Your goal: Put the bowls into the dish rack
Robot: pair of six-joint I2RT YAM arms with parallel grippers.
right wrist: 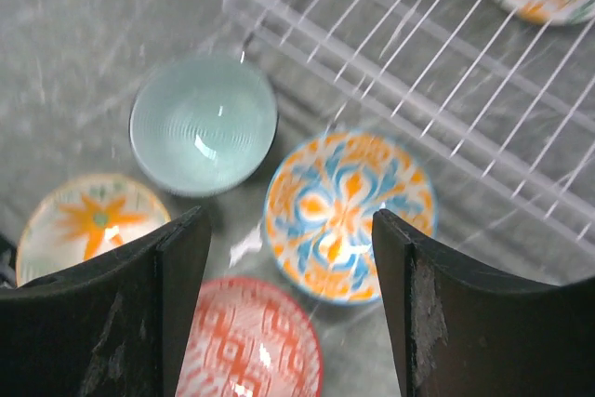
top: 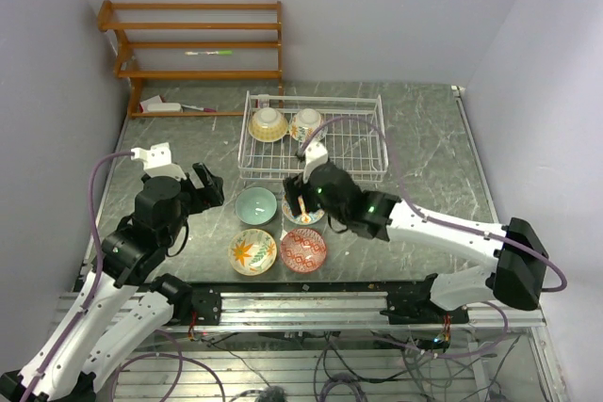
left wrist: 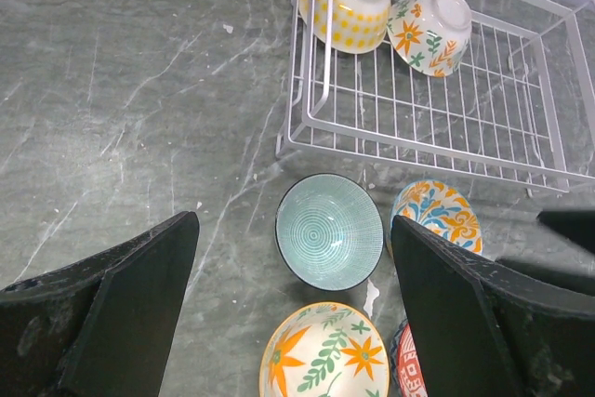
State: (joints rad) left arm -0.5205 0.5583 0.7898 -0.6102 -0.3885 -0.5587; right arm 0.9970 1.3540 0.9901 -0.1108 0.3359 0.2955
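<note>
Next, my right gripper needs to go to the orange-and-blue bowl's rim (top: 286,217) (right wrist: 271,241) and close there, on the side facing the orange-flower leaf bowl.
The white wire dish rack (top: 353,145) stands at the back middle of the table. Two bowls lie tipped in its left end: a yellow-dotted one (top: 268,123) and an orange floral one (top: 306,125). Several bowls stand upright on the table in front of it: a teal one (top: 255,205), an orange-and-blue one (right wrist: 349,216), an orange-flower leaf one (top: 252,251) and a red patterned one (top: 303,249). My left gripper (top: 209,185) is open and empty, above and left of the teal bowl (left wrist: 329,230). My right gripper (top: 300,197) is open and empty above the orange-and-blue bowl.
An orange-brown wooden shelf unit (top: 198,44) stands at the back left against the wall, with a green pen (top: 209,52) on a shelf and small items (top: 162,105) at its foot. Walls close in on both sides. The right part of the rack (left wrist: 483,90) holds nothing.
</note>
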